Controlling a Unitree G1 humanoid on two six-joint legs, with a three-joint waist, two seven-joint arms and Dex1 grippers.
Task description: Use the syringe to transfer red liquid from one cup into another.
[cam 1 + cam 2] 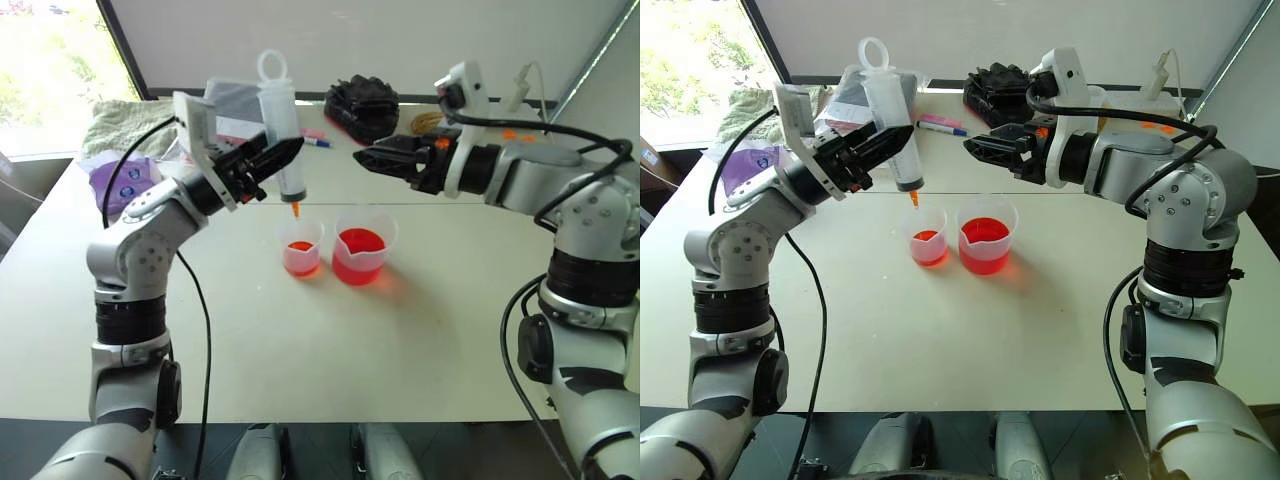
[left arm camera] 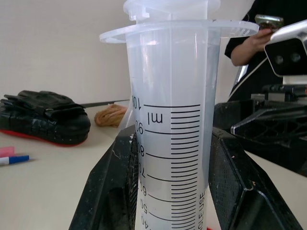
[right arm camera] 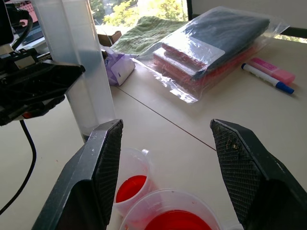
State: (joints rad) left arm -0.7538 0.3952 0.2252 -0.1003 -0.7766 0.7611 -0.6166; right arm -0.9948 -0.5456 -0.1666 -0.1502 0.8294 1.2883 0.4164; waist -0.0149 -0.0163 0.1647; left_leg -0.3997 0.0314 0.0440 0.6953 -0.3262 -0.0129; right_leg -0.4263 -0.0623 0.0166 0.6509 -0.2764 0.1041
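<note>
The robot's left gripper should put the syringe down on the table (image 1: 255, 270) beside the small clear cup, on the side of the cup away from the beaker.
My left gripper (image 1: 272, 160) is shut on the syringe (image 1: 283, 125) and holds it upright by the barrel. The white plunger ring is at the top and the orange tip (image 1: 296, 209) hangs just above the small clear cup (image 1: 301, 248). No red shows in the barrel (image 2: 172, 143). A little red liquid (image 1: 300, 246) lies in the small cup. To its right, the wider spouted beaker (image 1: 360, 255) holds more red liquid (image 1: 361, 241). My right gripper (image 1: 366, 160) stands open, level with the syringe and to its right. Nothing is between its fingers (image 3: 98, 172).
A black glove-like object (image 1: 362, 105) and a coil of rope (image 2: 110, 115) lie at the back of the table. A bagged bundle (image 3: 211, 48), a pink and blue marker (image 3: 268, 74), a green towel (image 3: 144, 36) and a purple packet (image 1: 122, 180) lie back left. A person's hand (image 2: 254, 43) shows beyond.
</note>
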